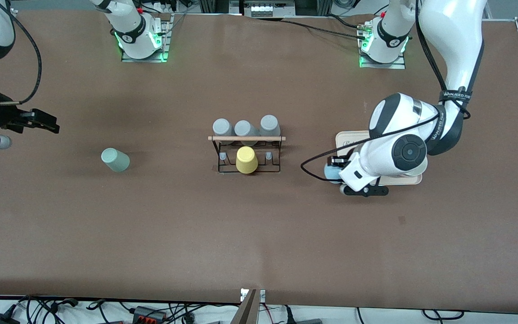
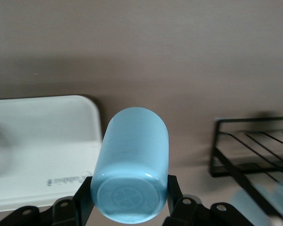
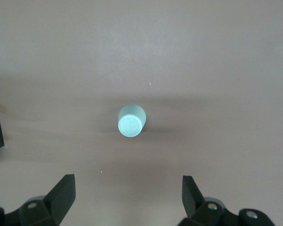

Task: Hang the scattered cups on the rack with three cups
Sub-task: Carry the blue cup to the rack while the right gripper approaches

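I should let go of the light blue cup with my left gripper on the empty rack peg (image 1: 269, 163) (image 2: 255, 162) next to the yellow cup.
The light blue cup (image 2: 132, 150) is upside down between the fingers of my left gripper (image 2: 129, 188), which is shut on its base end. In the front view that gripper (image 1: 334, 174) holds the cup (image 1: 329, 173) low, beside the edge of a white tray (image 1: 353, 138). The sage green cup (image 1: 115, 159) stands upside down toward the right arm's end of the table. My right gripper (image 1: 45, 121) is open and empty above the table near it; the cup (image 3: 131, 121) shows ahead of its fingers (image 3: 63, 193). The black wire rack (image 1: 246, 153) stands mid-table.
The rack's wooden rod (image 1: 246, 138) spans its top. Three grey cups (image 1: 243, 129) hang on its farther pegs and a yellow cup (image 1: 246, 159) on a nearer peg. The tray (image 2: 37, 141) and the rack (image 2: 245, 150) show in the left wrist view.
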